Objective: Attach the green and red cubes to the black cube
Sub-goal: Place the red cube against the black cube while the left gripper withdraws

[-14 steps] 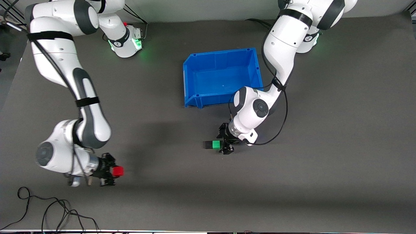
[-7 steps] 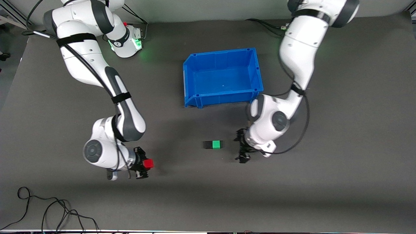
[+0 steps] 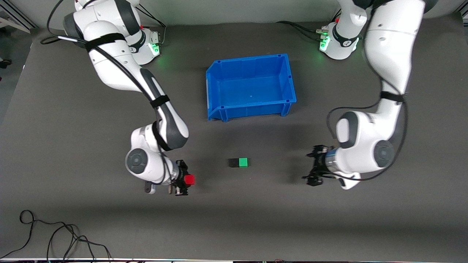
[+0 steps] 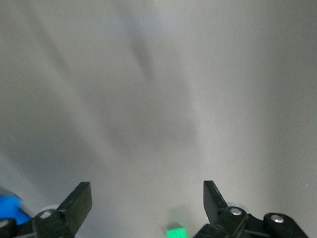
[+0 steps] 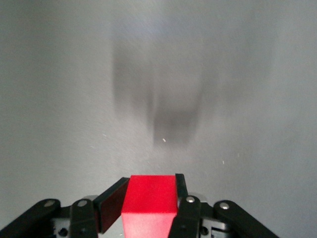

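The red cube, now held above the table, will go down from my right gripper against the black cube's side opposite the green cube (image 3: 226, 166).
The green cube (image 3: 243, 162) sits on the table touching the black cube (image 3: 233, 162), which is on its side toward the right arm's end. My right gripper (image 3: 187, 180) is shut on the red cube (image 3: 189, 179), above the table toward the right arm's end from the pair. The red cube (image 5: 150, 200) fills the space between the fingers in the right wrist view. My left gripper (image 3: 310, 167) is open and empty, toward the left arm's end from the pair. The green cube shows in the left wrist view (image 4: 175, 231); the black cube is out of that view.
A blue bin (image 3: 215, 87), nothing in it, stands farther from the front camera than the cubes. Its corner (image 4: 11, 208) shows in the left wrist view. Loose black cables (image 3: 55, 237) lie near the table's front edge at the right arm's end.
My left gripper has let go of the green cube and drawn away toward the left arm's end. My right gripper has carried the red cube toward the black and green pair.
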Robot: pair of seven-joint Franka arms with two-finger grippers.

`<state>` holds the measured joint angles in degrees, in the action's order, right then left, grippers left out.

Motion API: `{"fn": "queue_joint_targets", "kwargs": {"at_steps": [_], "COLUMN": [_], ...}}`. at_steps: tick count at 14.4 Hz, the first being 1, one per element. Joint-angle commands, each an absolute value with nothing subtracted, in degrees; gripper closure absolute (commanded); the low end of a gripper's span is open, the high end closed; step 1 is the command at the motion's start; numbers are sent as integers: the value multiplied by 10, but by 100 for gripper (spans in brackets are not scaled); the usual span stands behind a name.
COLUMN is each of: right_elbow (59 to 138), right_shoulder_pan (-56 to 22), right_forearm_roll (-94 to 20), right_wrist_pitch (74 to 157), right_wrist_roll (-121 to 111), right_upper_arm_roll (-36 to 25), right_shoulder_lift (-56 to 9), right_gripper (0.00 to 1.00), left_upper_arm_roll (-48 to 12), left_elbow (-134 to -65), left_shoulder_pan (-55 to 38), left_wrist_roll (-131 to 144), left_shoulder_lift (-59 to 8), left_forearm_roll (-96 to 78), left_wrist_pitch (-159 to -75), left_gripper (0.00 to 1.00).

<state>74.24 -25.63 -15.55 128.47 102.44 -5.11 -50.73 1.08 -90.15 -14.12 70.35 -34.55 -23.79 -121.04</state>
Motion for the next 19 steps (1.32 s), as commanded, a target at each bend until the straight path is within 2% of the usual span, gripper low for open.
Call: {"fn": "queue_joint_targets", "kwargs": {"at_steps": [1, 8, 13, 19], "right_elbow": [705, 692, 693, 693], "right_shoulder_pan": [-272, -295, -313, -341], "right_forearm_roll": [-167, -168, -168, -168], "right_wrist_pitch": [1288, 1303, 1309, 1325], "right_wrist_roll": [1075, 1135, 1160, 1193], "right_upper_arm_roll": [-53, -28, -27, -27], "right_shoulder_lift": [-545, -555, -573, -576], "right_gripper": [100, 100, 100, 100], "left_upper_arm_roll": [8, 7, 8, 8], "left_elbow": [-918, -915, -915, -921], "left_shoulder_pan": [-113, -57, -25, -23], "left_wrist_roll": [628, 474, 252, 139], "left_shoulder_lift": [-295, -215, -177, -136], "left_forearm_roll": [-198, -107, -62, -28], "left_wrist_pitch": [-1147, -1035, -1034, -1024], "left_gripper": [0, 0, 0, 0]}}
